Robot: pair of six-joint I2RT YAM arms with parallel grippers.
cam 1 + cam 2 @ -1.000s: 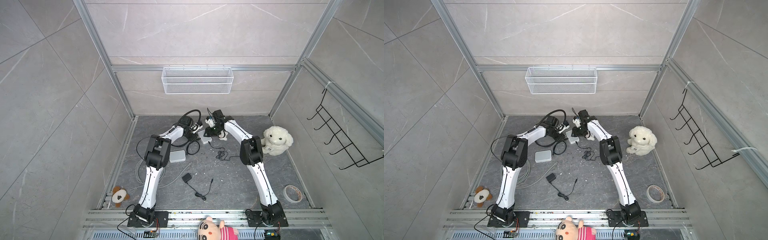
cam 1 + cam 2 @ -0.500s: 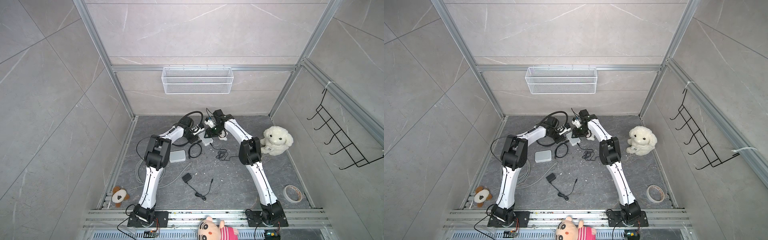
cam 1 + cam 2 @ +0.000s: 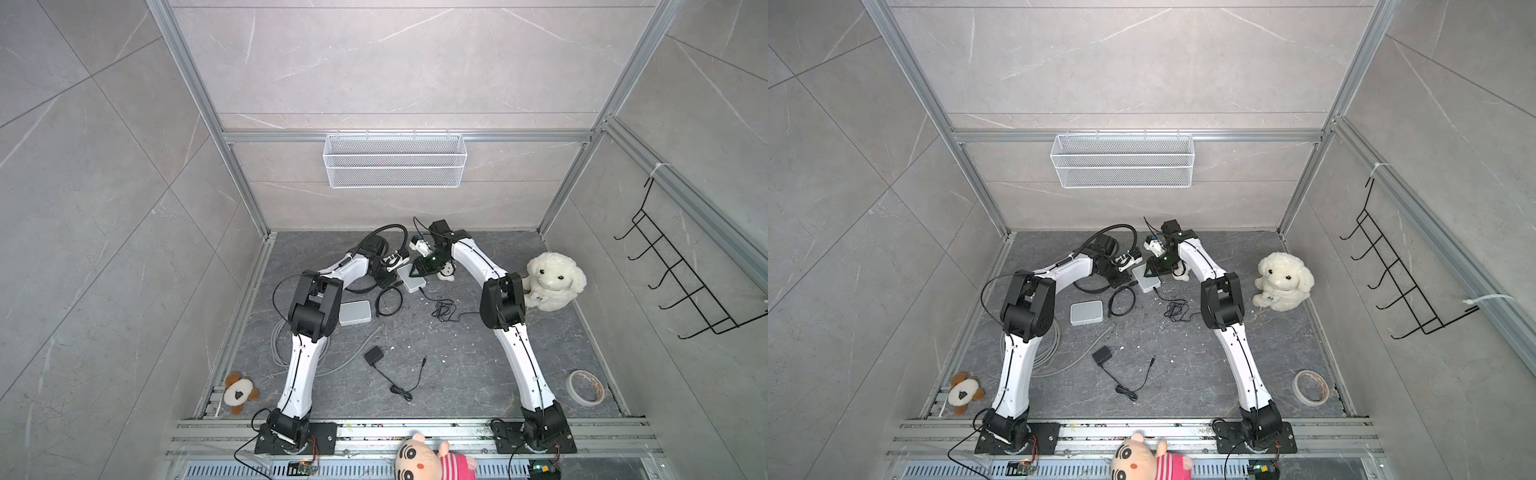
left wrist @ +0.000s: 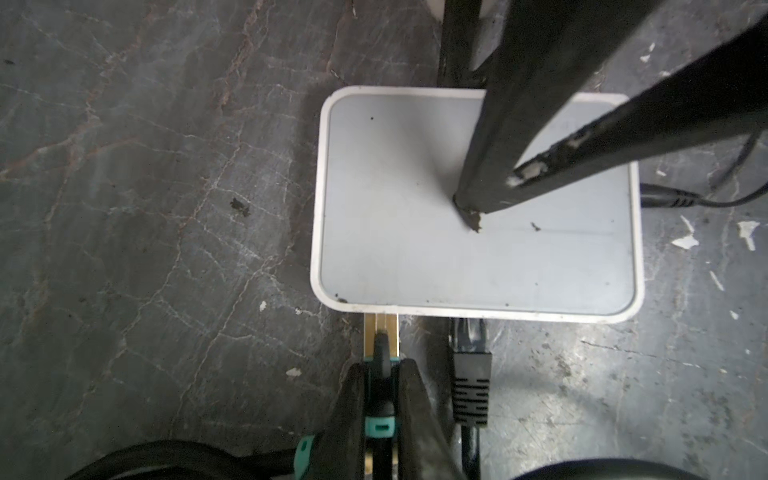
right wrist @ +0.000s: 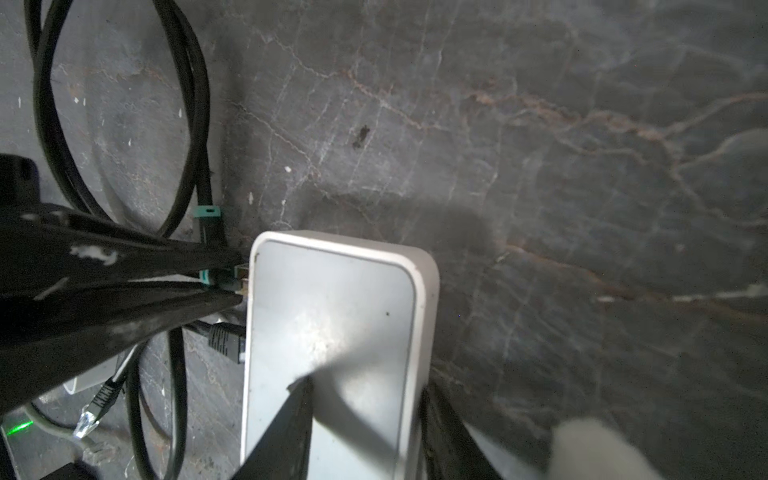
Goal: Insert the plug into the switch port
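Next, I let go of the plug with my left gripper in the switch's port (image 3: 392,280) (image 4: 381,340) beside the second black plug.
The switch (image 4: 415,257) is a flat white-and-grey box lying on the dark floor, seen in both top views (image 3: 411,283) (image 3: 1146,279). My left gripper (image 4: 381,370) is shut on the plug (image 4: 381,338), a black and teal connector with a gold tip that touches the switch's port edge (image 5: 245,286). How deep the tip sits is hidden. My right gripper (image 5: 365,384) is open and straddles the switch's opposite edge. One of its fingers (image 4: 498,158) rests on the top face, the other hangs just outside the side wall.
A second black plug (image 4: 469,374) sits in the neighbouring port and a thin power lead (image 4: 673,201) enters another side. Black cable loops (image 5: 183,124) lie beside the switch. Another switch box (image 3: 354,311), an adapter (image 3: 374,356), a white plush dog (image 3: 552,282) and a tape roll (image 3: 585,387) lie around.
The right gripper's jaws have narrowed a little over the switch. The left gripper keeps its hold on the plug at the switch's edge.
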